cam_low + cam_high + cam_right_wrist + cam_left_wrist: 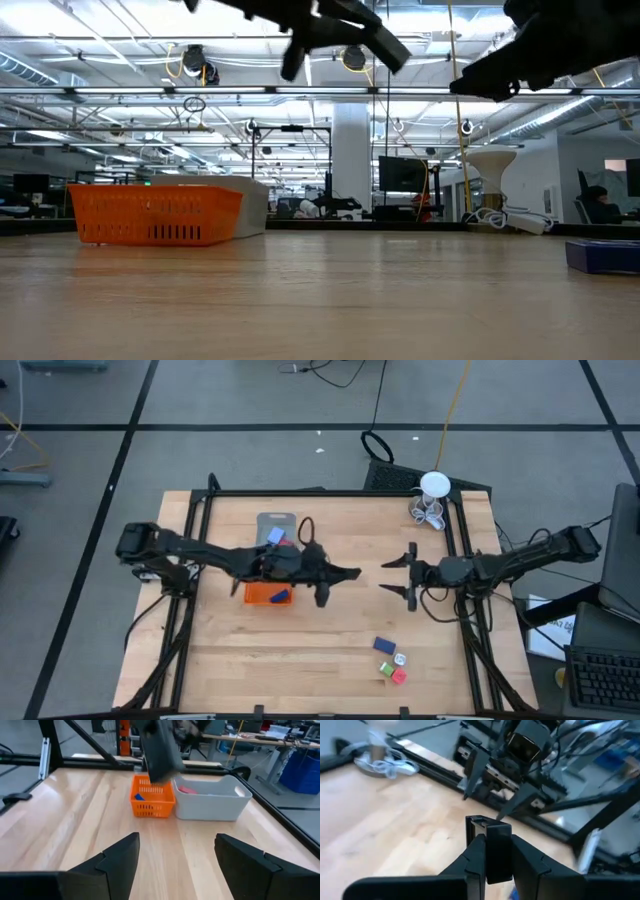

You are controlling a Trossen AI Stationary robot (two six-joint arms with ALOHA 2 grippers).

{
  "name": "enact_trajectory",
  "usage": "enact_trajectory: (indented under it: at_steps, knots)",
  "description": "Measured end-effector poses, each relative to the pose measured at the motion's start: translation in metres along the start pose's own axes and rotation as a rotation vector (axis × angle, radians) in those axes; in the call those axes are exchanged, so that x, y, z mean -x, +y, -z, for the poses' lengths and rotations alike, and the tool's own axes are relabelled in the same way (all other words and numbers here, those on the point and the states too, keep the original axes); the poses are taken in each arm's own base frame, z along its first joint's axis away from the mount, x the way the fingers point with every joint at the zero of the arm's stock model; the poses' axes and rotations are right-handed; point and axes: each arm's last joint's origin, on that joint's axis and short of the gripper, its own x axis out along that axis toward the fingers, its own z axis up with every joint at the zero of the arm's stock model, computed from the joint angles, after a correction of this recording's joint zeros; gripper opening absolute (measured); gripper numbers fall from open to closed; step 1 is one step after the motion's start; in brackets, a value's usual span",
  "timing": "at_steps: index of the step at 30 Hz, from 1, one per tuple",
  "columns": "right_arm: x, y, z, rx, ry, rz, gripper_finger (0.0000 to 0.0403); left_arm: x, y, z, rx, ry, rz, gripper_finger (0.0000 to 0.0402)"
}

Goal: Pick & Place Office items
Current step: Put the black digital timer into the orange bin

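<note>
The robot's left gripper needs to let go of the black piece in the orange tray (pixel 277 587) next to that tray's blue piece, toward the grey tray.
My left gripper (pixel 345 572) hangs over the middle of the table, shut on a small black blocky piece (pixel 490 827). Facing it from the right, my right gripper (pixel 400 577) stands open with nothing between its fingers (pixel 175 855). Far left of centre are a grey tray (pixel 277 522) with a blue and a pink piece and an orange tray (pixel 262 595) with a blue piece (pixel 140 797). A blue piece (pixel 385 645), a white one (pixel 400 658), a green one (pixel 385 669) and a red one (pixel 399 677) lie on the table at the near right. My left gripper pinches the black piece by its two flat sides (pixel 496 857) between its two fingers. The fingers lie roughly level and point toward the table's right edge. The piece's end (pixel 482 821) sticks out past the fingertips, and it is lifted clear of the table.
A white round thing with wire loops (pixel 430 500) stands at the far right corner. Black frame rails (pixel 455 550) run along the table's edges. The bare wood (pixel 300 660) at the near middle is free room.
</note>
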Motion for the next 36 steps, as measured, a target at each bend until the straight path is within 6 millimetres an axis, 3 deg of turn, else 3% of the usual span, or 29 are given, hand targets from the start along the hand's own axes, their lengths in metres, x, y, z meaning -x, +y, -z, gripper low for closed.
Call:
enact_trajectory:
  at_steps: [10, 17, 22, 36]
  knots:
    - [0.012, -0.004, 0.006, -0.014, -0.048, -0.006, 0.0247, 0.045, -0.029, 0.011, -0.176, 0.102, -0.156, 0.0061]
    - [0.017, -0.005, 0.009, -0.034, -0.072, -0.009, 0.0247, 0.056, -0.038, 0.031, -0.221, 0.118, -0.178, 0.0060]
    - [0.018, -0.005, 0.010, -0.035, -0.073, -0.008, 0.0247, 0.070, -0.023, 0.043, -0.169, 0.105, -0.232, 0.0060]
    - [0.018, -0.005, 0.010, -0.036, -0.073, -0.005, 0.0247, 0.135, 0.020, 0.090, 0.032, 0.021, -0.239, 0.0061]
